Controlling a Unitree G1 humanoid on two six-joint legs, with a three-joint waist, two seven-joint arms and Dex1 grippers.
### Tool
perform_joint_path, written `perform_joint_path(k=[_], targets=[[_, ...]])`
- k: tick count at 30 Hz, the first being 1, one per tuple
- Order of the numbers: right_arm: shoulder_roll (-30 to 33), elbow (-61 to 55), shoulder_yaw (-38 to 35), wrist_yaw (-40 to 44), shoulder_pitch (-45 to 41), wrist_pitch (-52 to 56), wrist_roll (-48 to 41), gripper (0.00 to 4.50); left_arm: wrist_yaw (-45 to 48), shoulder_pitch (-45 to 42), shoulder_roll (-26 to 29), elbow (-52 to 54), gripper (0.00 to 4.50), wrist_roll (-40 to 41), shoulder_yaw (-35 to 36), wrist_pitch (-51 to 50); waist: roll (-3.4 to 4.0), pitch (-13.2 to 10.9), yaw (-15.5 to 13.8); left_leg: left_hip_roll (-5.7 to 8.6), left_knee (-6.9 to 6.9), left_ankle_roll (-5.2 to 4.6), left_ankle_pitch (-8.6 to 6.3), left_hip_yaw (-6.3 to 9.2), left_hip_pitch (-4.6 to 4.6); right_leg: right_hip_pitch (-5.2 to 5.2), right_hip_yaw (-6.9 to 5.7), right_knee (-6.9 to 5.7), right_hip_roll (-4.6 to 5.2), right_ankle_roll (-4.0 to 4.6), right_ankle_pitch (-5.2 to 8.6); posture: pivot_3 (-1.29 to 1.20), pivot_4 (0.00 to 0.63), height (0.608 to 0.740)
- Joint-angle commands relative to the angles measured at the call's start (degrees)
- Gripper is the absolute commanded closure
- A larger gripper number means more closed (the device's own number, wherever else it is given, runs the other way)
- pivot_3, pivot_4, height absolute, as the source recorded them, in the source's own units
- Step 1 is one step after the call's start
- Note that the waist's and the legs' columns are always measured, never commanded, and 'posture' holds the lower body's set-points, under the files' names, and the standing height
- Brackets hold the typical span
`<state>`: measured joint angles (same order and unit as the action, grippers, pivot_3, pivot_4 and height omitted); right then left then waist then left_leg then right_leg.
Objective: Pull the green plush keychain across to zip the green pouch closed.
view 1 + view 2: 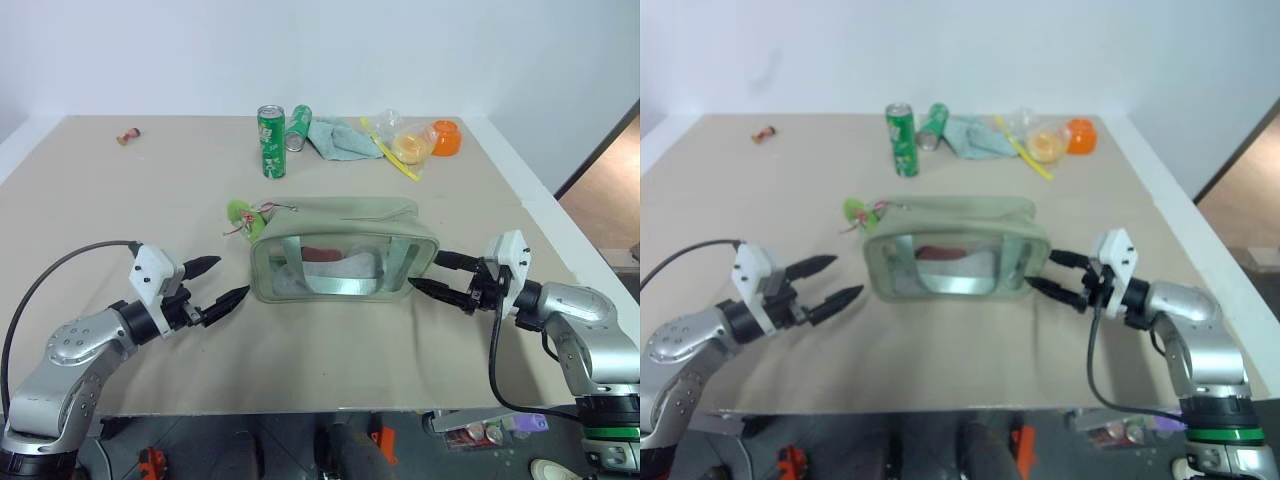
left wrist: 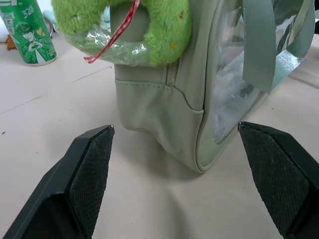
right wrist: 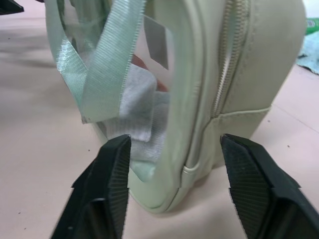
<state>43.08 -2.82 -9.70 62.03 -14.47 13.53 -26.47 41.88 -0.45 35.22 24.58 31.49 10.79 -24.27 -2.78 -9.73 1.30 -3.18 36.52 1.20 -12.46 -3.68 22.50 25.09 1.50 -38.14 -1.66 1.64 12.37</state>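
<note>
My right gripper should rise, as it is too low around the pouch's bottom corner, and then pinch the pouch's front edge (image 1: 430, 238) next to the zipper before the pull.
The green pouch (image 1: 340, 215) stands at the middle of the table, its clear side facing me, with cloth items inside. Its zipper (image 3: 224, 74) runs down the right end. The green plush keychain (image 1: 240, 211) sits at the pouch's top left end, with a thin red cord (image 2: 117, 35) across it. My left gripper (image 1: 230, 278) is open just left of the pouch, a little below the keychain, touching nothing. My right gripper (image 1: 430, 272) is open at the pouch's right end. Its fingertips (image 3: 119, 149) stand either side of the pouch's lower corner without clamping it.
At the back of the table are an upright green can (image 1: 271, 142), a second can lying down (image 1: 298, 127), a teal cloth (image 1: 340, 138), clear wrapping with yellow items (image 1: 405, 147) and an orange bowl (image 1: 444, 137). A small object (image 1: 128, 136) lies far back left.
</note>
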Motion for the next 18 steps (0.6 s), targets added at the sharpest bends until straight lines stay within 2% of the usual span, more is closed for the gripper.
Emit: perform_joint_path(k=[1,13,16,18], targets=[[1.0,-5.4,-3.3,-2.1,-3.3,2.3,-3.4,1.75,0.4,0.1,0.8,1.8,0.38,-0.1,0.5,0.5,0.0,0.0,0.1,0.0,0.0,0.0,0.0,0.0,0.0,0.0,0.0,0.0,-0.01,0.0,0.0,0.0,0.15,0.74],[1.4,-10.2,-2.9,-3.9,-9.1,9.0,-7.3,1.75,0.3,1.4,1.0,1.7,0.38,-1.0,1.0,1.3,0.0,0.0,0.0,0.05,-0.02,0.0,0.0,0.01,0.01,0.02,0.01,0.0,0.02,0.01,0.01,0.0,0.15,0.74],[1.3,-10.1,-3.1,-3.8,-9.0,9.4,-7.7,2.48,0.5,2.0,1.0,1.6,0.38,-1.7,0.8,1.8,0.0,0.0,-0.1,0.02,-0.01,0.0,0.0,0.01,0.03,0.01,-0.03,0.01,0.03,0.01,0.01,0.0,0.15,0.74],[1.8,-9.8,-3.2,-3.0,-8.1,9.6,-7.7,3.16,0.7,2.2,1.1,1.7,0.38,-2.1,0.5,1.9,-0.01,0.0,-0.1,0.01,-0.01,0.0,0.0,0.01,0.03,0.01,-0.02,0.01,0.06,0.0,0.01,0.0,0.15,0.74]])
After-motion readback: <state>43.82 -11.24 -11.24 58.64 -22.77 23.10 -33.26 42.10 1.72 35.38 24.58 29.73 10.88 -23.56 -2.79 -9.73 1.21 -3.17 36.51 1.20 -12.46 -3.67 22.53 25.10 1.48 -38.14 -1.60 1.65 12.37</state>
